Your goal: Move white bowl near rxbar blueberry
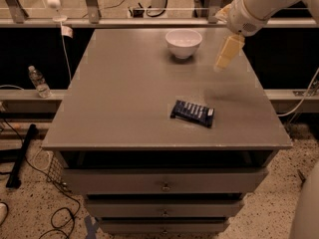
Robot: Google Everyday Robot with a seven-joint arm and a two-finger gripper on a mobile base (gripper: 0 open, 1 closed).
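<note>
My gripper should go to the white bowl next and grab the bowl's rim (199, 41) on the side nearest the arm.
The white bowl (183, 43) stands upright near the far edge of the grey table top (124, 98), a little right of centre. The rxbar blueberry (193, 113), a dark navy wrapper with pale lettering, lies flat near the front right of the table. My gripper (224, 59) hangs from the white arm at the upper right, above the table. It is to the right of the bowl, apart from it, and well behind the bar. It holds nothing.
The table is a drawer cabinet with several drawers (164, 183) below its front edge. A rail with posts (92, 4) runs behind the table. A plastic bottle (39, 81) stands on the ledge at the left. Cables (30, 183) lie on the floor at the lower left.
</note>
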